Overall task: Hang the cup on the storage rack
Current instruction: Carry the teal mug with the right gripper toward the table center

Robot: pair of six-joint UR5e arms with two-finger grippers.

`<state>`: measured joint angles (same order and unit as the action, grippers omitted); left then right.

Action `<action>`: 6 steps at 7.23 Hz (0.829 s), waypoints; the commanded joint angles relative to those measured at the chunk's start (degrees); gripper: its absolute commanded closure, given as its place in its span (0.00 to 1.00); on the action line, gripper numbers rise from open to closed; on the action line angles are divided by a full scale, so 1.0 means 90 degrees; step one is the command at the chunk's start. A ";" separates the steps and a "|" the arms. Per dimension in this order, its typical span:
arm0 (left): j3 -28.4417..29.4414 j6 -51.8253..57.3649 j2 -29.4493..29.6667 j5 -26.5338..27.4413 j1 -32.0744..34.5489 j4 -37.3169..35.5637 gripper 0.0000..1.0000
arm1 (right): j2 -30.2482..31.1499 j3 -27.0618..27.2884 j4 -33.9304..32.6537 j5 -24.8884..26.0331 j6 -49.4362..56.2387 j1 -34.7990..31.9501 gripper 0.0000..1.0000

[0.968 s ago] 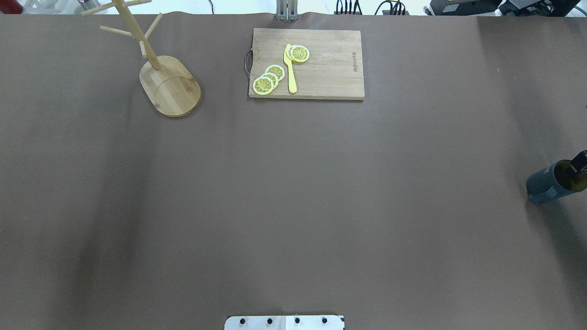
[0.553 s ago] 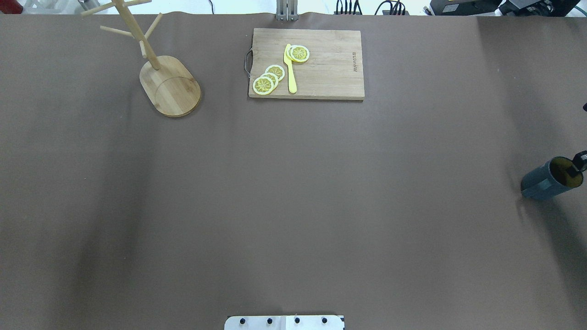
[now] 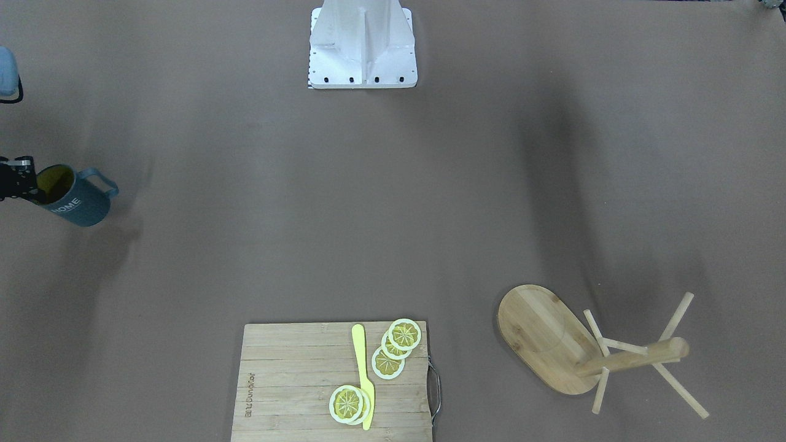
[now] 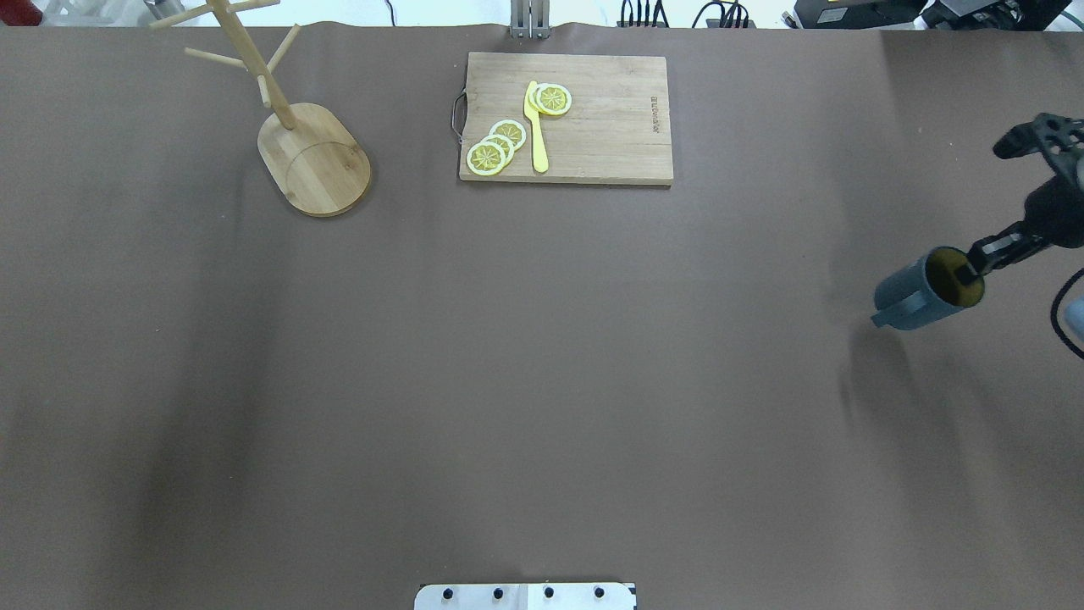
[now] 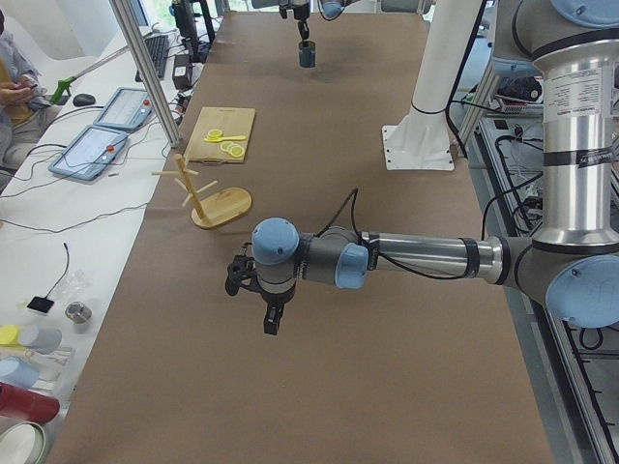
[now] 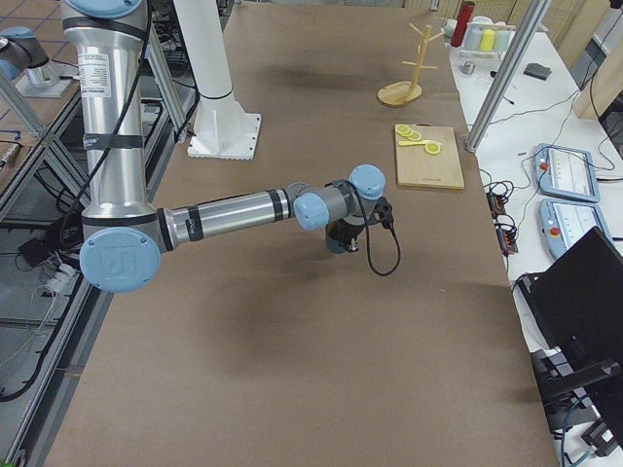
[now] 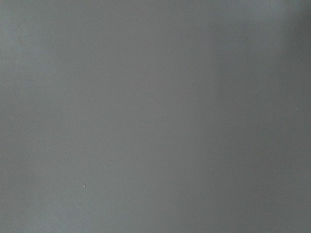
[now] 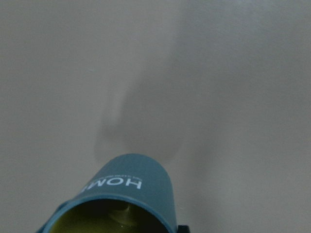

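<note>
The robot's right gripper needs to set the teal-blue cup down on the bare table [image 3: 360, 194] between the white base plate and the cutting board.
The teal-blue cup [image 4: 915, 296] with white "HOME" lettering and a yellow inside hangs tilted above the table at the right side. My right gripper [image 4: 970, 269] is shut on its rim, one finger inside. In the front-facing view the cup [image 3: 77, 199] is at the left edge, handle pointing toward the robot's base. The right wrist view shows the cup [image 8: 129, 189] at the bottom, above its shadow. The bamboo storage rack [image 4: 315, 161] stands at the far left, far from the cup. My left gripper [image 5: 268, 311] shows only in the exterior left view; I cannot tell whether it is open or shut.
A wooden cutting board [image 4: 610, 127] lies at the far middle with lemon slices [image 4: 495, 146] and a yellow knife [image 4: 536, 127] on it. The robot's white base plate [image 4: 525, 596] is at the near edge. The left wrist view shows only bare brown table.
The cup has moved left and toward the far side in the overhead view, carried by my right gripper, which has come further into view. The rack and the board have not moved.
</note>
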<state>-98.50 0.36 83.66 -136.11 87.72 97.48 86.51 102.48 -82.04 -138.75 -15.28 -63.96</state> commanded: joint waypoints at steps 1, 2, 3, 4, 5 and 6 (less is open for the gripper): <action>0.0036 0.0009 -0.0057 -0.0003 -0.0010 0.0319 0.02 | -0.1168 0.0254 -0.0016 0.0229 -0.1485 0.1124 1.00; 0.0036 -0.0001 -0.0047 -0.0003 -0.0010 0.0369 0.02 | -0.1822 0.0235 -0.0035 0.0618 -0.2037 0.1662 1.00; 0.0036 0.0038 -0.0028 -0.0003 -0.0029 0.0486 0.03 | -0.2099 0.0225 -0.0035 0.0999 -0.2226 0.2083 1.00; 0.0065 0.0048 -0.0057 -0.0003 -0.0049 0.1047 0.03 | -0.2421 0.0186 -0.0035 0.1264 -0.2537 0.2426 1.00; 0.0075 0.0058 -0.0057 -0.0003 -0.0097 0.1430 0.03 | -0.2637 0.0109 0.0003 0.1692 -0.2869 0.2806 1.00; 0.0094 0.0077 -0.0047 -0.0003 -0.0204 0.1724 0.03 | -0.2939 -0.0037 -0.0025 0.1860 -0.2892 0.3003 1.00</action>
<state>-97.84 0.87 83.20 -136.14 86.79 109.25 63.29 103.43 -82.18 -124.89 -39.70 -39.98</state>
